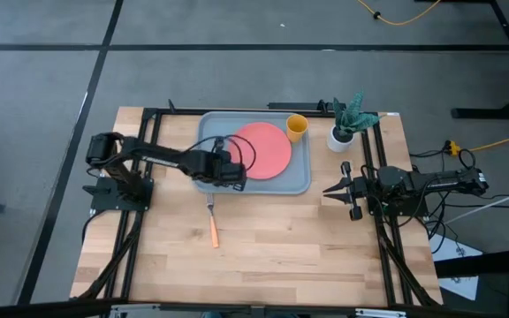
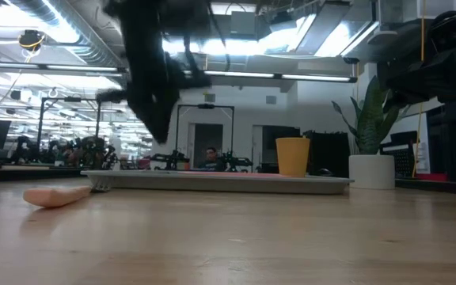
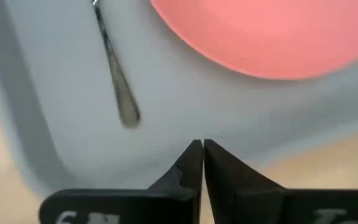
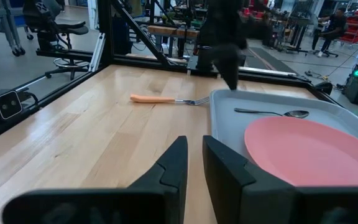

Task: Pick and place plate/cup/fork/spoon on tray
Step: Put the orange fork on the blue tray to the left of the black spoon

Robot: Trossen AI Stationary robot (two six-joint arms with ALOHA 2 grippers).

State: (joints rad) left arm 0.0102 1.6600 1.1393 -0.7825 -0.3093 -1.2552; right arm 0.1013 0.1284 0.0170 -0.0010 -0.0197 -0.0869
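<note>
Next, my left gripper goes back, opens and grabs the fork's orange handle [image 1: 214, 232], since it hangs shut and empty above the tray while the fork is lying outside.
The light blue-grey tray [image 1: 300, 181] lies at the table's far middle. On it lie the coral-pink plate [image 1: 263, 148] and the dark spoon [image 3: 118, 87], flat beside the plate. The yellow-orange cup [image 1: 296, 126] stands upright in the tray's far right corner. The fork [image 1: 212, 221] lies on the table just in front of the tray, its orange handle toward the near edge. My left gripper [image 3: 202, 149] hangs shut and empty above the tray's near left part, pointing steeply down. My right gripper [image 4: 193, 160] waits at the table's right side, pointing level, a narrow gap between its fingers.
A white pot with a green plant [image 1: 343, 132] stands to the right of the tray at the far edge. Black frame rails [image 1: 144, 159] run along the table's left and right sides. Bare wood stretches in front of the fork.
</note>
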